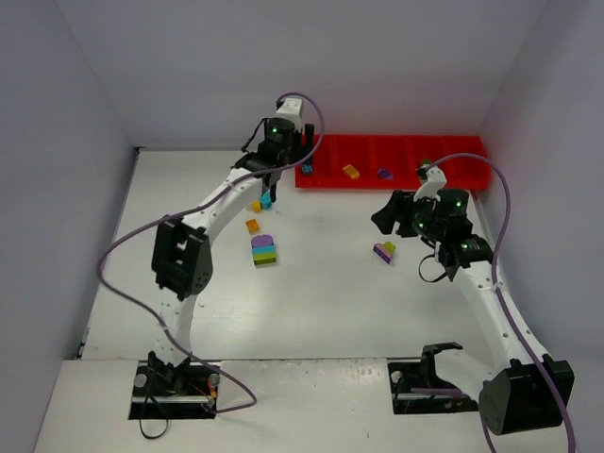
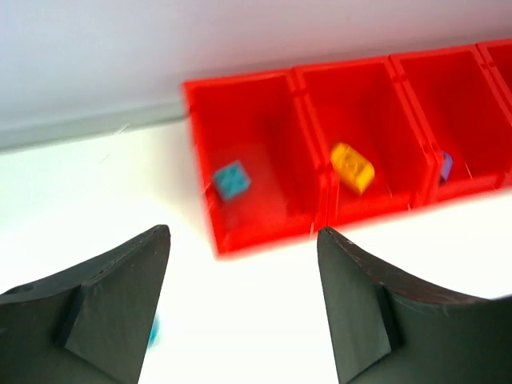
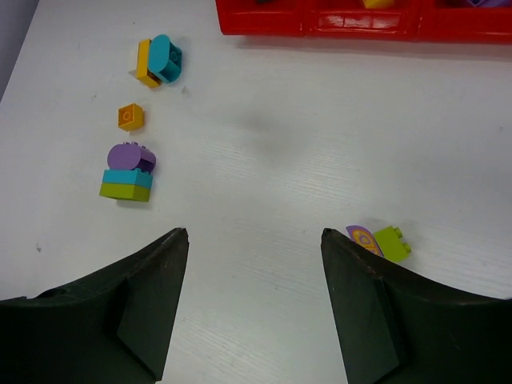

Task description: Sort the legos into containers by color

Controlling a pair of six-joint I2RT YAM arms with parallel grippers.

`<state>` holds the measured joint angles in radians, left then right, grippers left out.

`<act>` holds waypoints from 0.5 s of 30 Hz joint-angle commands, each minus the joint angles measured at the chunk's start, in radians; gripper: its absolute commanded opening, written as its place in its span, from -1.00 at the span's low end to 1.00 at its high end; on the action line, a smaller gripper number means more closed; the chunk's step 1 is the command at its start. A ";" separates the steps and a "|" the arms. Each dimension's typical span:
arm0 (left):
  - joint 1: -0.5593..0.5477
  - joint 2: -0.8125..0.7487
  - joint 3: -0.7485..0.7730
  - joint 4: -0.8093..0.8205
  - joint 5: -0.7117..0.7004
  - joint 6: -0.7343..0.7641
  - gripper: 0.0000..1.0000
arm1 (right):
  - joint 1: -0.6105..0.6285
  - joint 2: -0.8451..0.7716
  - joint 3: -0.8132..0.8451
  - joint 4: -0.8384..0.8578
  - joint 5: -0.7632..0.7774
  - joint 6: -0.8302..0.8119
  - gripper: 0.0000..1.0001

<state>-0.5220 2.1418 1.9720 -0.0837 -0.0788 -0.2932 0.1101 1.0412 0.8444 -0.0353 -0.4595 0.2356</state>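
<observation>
The sides of the single orange brick (image 1: 252, 226), between the purple-teal-green stack and the teal-and-yellow pair, will be gripped by my left gripper.
The red tray of containers (image 1: 453, 177) lies at the back right. A teal lego (image 2: 231, 180) rests in its leftmost compartment, a yellow one (image 2: 352, 167) in the second and a purple one (image 2: 446, 166) in the third. My left gripper (image 2: 244, 240) hovers open and empty just short of the tray's left end (image 1: 300, 151). On the table lie a teal-and-yellow pair (image 3: 160, 61), a single orange brick (image 3: 130, 117), a purple-teal-green stack (image 3: 128, 172) and a purple-and-green piece (image 3: 380, 242). My right gripper (image 3: 254, 236) is open and empty, above the table near that piece.
White walls close the table at the back and on both sides. The left arm's elbow (image 1: 179, 257) stands over the table's left half, near the stack. A small piece (image 1: 425, 165) sits in a compartment further right in the tray.
</observation>
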 commanded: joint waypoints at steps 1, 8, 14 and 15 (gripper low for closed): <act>0.005 -0.221 -0.077 -0.134 -0.085 -0.044 0.35 | 0.042 0.029 0.036 0.044 0.019 0.005 0.27; 0.080 -0.384 -0.288 -0.422 -0.081 -0.222 0.35 | 0.146 0.091 0.058 0.048 0.110 0.010 0.27; 0.117 -0.332 -0.386 -0.450 0.005 -0.248 0.35 | 0.200 0.137 0.062 0.072 0.146 0.028 0.27; 0.125 -0.315 -0.386 -0.453 0.020 -0.267 0.35 | 0.206 0.141 0.062 0.075 0.150 0.028 0.27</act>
<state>-0.4038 1.8034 1.5768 -0.4938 -0.1112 -0.5030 0.2977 1.1725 0.8581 -0.0299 -0.3489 0.2466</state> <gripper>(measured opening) 0.678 0.638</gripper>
